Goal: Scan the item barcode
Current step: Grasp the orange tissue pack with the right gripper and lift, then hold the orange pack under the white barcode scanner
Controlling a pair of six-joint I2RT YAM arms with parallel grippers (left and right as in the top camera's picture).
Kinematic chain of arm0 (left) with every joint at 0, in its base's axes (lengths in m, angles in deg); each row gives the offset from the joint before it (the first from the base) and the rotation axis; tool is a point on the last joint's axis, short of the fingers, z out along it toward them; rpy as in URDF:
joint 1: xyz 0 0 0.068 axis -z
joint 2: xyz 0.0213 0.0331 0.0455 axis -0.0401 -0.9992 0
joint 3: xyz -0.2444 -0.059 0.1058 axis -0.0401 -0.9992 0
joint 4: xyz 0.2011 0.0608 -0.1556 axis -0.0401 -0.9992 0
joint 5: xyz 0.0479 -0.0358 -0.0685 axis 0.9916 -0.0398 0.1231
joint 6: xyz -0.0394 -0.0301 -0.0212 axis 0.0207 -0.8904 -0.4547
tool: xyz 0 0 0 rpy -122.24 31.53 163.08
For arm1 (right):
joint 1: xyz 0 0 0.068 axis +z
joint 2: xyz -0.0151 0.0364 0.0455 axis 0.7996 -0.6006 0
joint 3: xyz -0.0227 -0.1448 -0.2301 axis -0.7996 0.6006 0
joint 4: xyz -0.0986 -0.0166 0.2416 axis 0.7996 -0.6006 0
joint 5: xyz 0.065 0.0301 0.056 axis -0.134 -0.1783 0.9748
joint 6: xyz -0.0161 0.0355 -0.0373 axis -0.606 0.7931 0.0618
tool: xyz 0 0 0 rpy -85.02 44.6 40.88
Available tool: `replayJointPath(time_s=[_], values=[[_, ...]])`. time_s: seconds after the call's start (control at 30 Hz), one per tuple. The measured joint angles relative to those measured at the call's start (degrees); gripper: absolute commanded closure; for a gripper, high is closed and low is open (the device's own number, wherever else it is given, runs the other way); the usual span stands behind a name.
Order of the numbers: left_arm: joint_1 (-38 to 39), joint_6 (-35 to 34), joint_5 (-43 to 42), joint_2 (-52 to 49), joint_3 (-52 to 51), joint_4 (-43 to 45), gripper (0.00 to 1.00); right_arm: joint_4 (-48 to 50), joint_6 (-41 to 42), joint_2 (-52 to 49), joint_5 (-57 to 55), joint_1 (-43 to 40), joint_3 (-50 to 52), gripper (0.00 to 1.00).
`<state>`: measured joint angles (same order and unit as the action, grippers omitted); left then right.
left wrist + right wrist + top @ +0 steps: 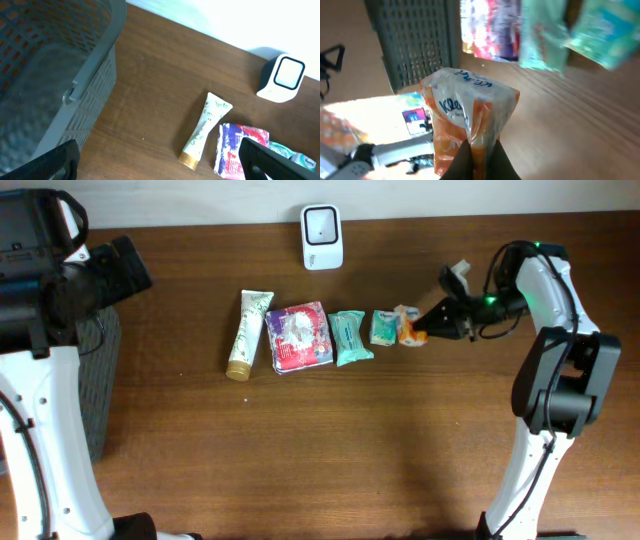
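Note:
My right gripper is going to put the tissue pack down on the bare table point(627, 345) beyond its own arm, farthest from the basket, and let go of it there.
An orange and white tissue pack point(409, 327) point(465, 115) is held up off the table, at the right end of a row of items. My right gripper point(427, 328) point(477, 157) is shut on the pack's near edge, the wrapper pinched between its dark fingers. A white barcode scanner point(322, 236) point(281, 77) stands at the back of the table. My left gripper point(160, 162) hangs open high above the table's left side, beside the basket, with nothing between its fingers.
Left of the pack lie a small teal packet point(384, 327), a teal wipes pack point(350, 337), a red, blue and white pouch point(298, 336) point(239, 150) and a white tube with a gold cap point(248, 332) point(203, 129). A grey mesh basket point(55, 65) stands at the left edge.

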<state>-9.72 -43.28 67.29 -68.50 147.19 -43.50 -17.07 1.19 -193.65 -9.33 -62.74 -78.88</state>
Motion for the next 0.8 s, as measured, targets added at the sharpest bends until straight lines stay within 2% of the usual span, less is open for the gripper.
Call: replayJointPath(time_s=[0.27,0.67,0.8], values=[[0.00,0.00,0.00,0.00,0.00,0.00,0.01,0.13,-11.82,0.00,8.74,10.58,0.00,0.96],[0.00,0.00,0.00,0.00,0.00,0.02,0.01,1.36,-13.53,0.00,9.53,12.37,0.00,0.96],[0.00,0.00,0.00,0.00,0.00,0.00,0.01,3.21,-13.60,0.00,13.66,12.37,0.04,0.96]])
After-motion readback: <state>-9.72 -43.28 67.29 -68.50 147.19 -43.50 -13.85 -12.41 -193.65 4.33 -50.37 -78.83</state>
